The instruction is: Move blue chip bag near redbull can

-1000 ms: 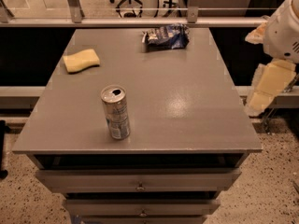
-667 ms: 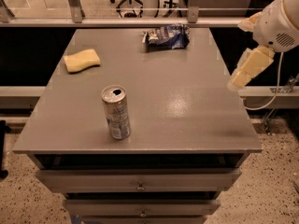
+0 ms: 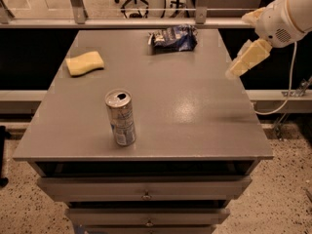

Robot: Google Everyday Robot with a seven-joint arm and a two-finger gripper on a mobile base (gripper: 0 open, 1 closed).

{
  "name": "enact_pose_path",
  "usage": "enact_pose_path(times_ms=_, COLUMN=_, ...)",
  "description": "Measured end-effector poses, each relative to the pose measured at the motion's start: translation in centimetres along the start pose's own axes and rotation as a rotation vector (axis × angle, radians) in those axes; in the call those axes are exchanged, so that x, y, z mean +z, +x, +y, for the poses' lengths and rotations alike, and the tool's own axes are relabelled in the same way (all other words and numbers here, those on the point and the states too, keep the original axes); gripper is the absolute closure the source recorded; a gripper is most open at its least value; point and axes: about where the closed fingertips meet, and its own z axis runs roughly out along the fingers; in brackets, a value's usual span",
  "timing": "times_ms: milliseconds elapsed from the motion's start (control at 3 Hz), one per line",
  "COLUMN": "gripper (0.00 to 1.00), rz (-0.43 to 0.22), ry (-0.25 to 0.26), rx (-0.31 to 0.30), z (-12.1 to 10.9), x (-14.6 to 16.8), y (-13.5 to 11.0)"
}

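I should close my gripper on the end of the blue chip bag (image 3: 189, 36) that is farthest from the yellow sponge.
The blue chip bag (image 3: 174, 38), crinkled dark blue foil with white lettering, lies at the far edge of the grey table (image 3: 195, 106), right of centre. The redbull can (image 3: 120, 117) stands upright near the front of the table, left of centre, well apart from the bag. My gripper (image 3: 245, 58) hangs over the table's right edge, on a white arm coming in from the upper right. It is to the right of the bag and a little nearer, and holds nothing that I can see.
A yellow sponge (image 3: 85, 63) lies at the table's left side. Drawers (image 3: 146, 195) sit under the table front. A rail (image 3: 131, 23) and office chairs stand behind the table. A cable (image 3: 287, 89) hangs at the right.
My arm has moved forward and leftward, from beside the table's right front corner to over its right edge, closer to the bag. The bag, can and sponge have not moved.
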Motion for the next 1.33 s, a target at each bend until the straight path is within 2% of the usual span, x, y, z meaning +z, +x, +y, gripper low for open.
enact_pose_path(times_ms=333, gripper=0.0, rz=-0.05, ry=0.012, rx=0.038, z=-0.9, x=1.7, y=-1.2)
enact_pose_path(times_ms=1000, gripper=0.0, rz=-0.191, ry=0.064, rx=0.189, z=-6.6, x=8.6, y=-5.5)
enact_pose_path(times_ms=1333, gripper=0.0, rz=-0.212, ry=0.09, rx=0.263, z=-8.8, x=12.5, y=-6.4)
